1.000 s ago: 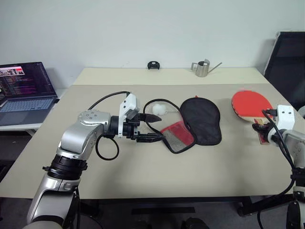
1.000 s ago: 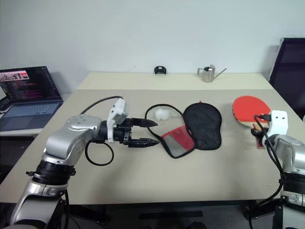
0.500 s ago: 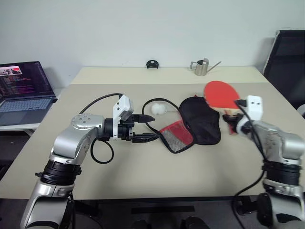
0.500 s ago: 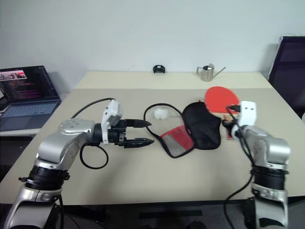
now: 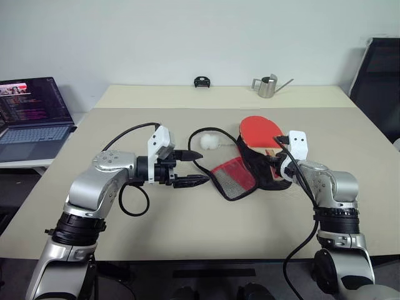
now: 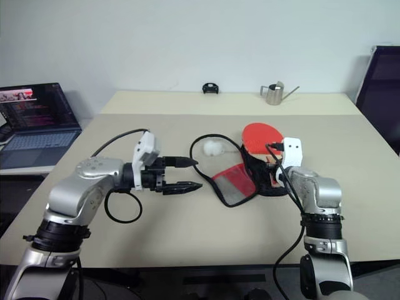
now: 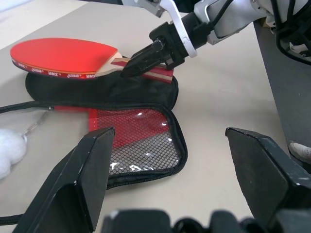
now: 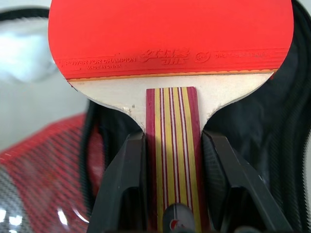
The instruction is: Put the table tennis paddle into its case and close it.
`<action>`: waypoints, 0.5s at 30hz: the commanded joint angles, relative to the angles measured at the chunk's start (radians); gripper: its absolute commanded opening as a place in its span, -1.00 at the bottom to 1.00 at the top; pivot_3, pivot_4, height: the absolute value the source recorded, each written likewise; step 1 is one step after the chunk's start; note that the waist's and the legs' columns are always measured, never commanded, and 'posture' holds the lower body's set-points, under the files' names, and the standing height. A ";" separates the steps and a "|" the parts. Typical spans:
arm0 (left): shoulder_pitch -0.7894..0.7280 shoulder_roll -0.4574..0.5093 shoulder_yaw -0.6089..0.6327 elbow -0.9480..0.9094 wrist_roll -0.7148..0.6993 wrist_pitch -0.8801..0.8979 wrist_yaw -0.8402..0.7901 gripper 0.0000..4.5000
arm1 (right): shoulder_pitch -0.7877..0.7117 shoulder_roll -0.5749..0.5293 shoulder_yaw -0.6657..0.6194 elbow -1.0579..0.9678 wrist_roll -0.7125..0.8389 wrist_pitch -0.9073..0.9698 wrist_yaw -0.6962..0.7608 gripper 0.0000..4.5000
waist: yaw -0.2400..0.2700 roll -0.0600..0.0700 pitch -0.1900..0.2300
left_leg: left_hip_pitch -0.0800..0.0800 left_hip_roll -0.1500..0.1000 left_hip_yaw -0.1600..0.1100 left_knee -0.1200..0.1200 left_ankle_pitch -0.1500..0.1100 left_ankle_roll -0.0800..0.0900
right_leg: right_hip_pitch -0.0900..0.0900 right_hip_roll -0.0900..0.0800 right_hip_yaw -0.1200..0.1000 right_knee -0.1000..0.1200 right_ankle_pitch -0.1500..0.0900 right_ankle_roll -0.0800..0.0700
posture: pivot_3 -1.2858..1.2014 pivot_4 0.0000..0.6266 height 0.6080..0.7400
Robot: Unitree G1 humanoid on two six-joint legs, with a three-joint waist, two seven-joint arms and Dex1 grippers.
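Note:
My right gripper will let go of the paddle inside the black half of the case (image 5: 263,152) (image 8: 204,80), next to the red mesh flap.
The table tennis paddle (image 5: 260,132) has a red face and a striped wooden handle. My right gripper (image 8: 172,141) is shut on that handle and holds the paddle (image 7: 63,53) level just above the black half of the case (image 5: 261,167). The case lies unzipped on the table, its red mesh flap (image 5: 232,176) folded out towards my left arm. My left gripper (image 5: 204,166) hovers open just left of that flap and points at it, holding nothing. From the left wrist, the mesh flap (image 7: 136,141) lies between its fingers and a little ahead of them.
A white crumpled ball (image 5: 209,142) lies by the case's black cord. At the table's far edge stand a metal watering can (image 5: 267,87) and a small black object (image 5: 200,82). An open laptop (image 5: 31,115) sits on a side desk to the left, a black chair (image 5: 378,75) to the right.
My right arm has swung left, carrying the paddle from the table's right side to just above the case. The left gripper has drawn back a little to the left, still open.

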 commanded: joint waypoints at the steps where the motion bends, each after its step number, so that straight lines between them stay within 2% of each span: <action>1: -0.001 0.003 0.031 -0.041 -0.020 -0.007 0.011 0.78 | 0.000 -0.002 0.014 -0.021 -0.013 -0.043 0.007 -0.49 | 0.000 0.000 0.000 | 0.000 0.000 0.000 0.000 0.000 0.000 | 0.000 0.000 0.000 0.000 0.000 0.000 | 0.03 -0.52 1.00; 15: 0.008 0.000 0.032 -0.058 -0.036 -0.001 0.037 0.78 | -0.021 0.041 0.044 0.105 -0.095 -0.162 -0.039 -0.49 | -0.001 0.000 0.000 | 0.000 0.000 0.000 0.000 0.000 0.000 | 0.000 0.000 0.000 0.000 0.000 0.000 | 0.03 -0.52 1.00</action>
